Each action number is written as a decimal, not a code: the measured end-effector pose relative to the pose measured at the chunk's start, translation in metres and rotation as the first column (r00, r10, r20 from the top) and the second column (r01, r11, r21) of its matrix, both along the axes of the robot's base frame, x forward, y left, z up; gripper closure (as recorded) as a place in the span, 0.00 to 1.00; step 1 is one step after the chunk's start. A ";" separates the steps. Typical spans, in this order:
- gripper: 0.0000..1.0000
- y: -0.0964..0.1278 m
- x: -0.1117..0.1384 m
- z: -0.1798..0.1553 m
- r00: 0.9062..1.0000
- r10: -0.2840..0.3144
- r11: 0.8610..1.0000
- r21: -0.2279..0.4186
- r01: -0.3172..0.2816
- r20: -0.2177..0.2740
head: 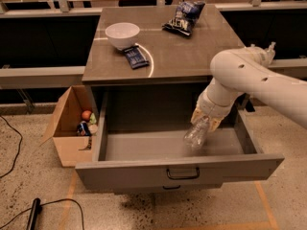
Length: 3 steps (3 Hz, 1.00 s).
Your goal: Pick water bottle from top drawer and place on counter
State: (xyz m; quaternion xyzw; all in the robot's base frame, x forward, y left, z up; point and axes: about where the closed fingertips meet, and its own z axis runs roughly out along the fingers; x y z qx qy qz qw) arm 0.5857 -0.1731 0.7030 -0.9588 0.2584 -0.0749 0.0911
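Next, my gripper lets go of the water bottle on the counter (193, 56) in front of the blue chip bag.
The top drawer (177, 169) of the grey cabinet is pulled fully open. My gripper (206, 120) hangs over the drawer's right half and is shut on the neck end of the clear water bottle (195, 135). The bottle hangs tilted, base down and to the left, lifted a little above the drawer floor. Its cap is hidden between the fingers. The counter (192, 56) lies behind and above the drawer, with a pale arc across it.
On the counter stand a white bowl (122, 34), a dark snack bar (135, 56) and a blue chip bag (184, 16). An open cardboard box (72, 126) with small items sits on the floor left of the cabinet. Pump dispenser bottles (268, 51) stand at the right.
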 end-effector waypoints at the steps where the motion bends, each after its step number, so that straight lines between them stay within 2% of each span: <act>1: 1.00 -0.018 0.002 0.047 0.996 -0.088 0.995 -0.033 0.089 0.033; 2: 1.00 -0.038 -0.009 0.097 0.986 -0.161 0.986 -0.033 0.163 0.044; 3: 1.00 -0.054 -0.016 0.145 0.979 -0.202 0.979 -0.009 0.202 0.042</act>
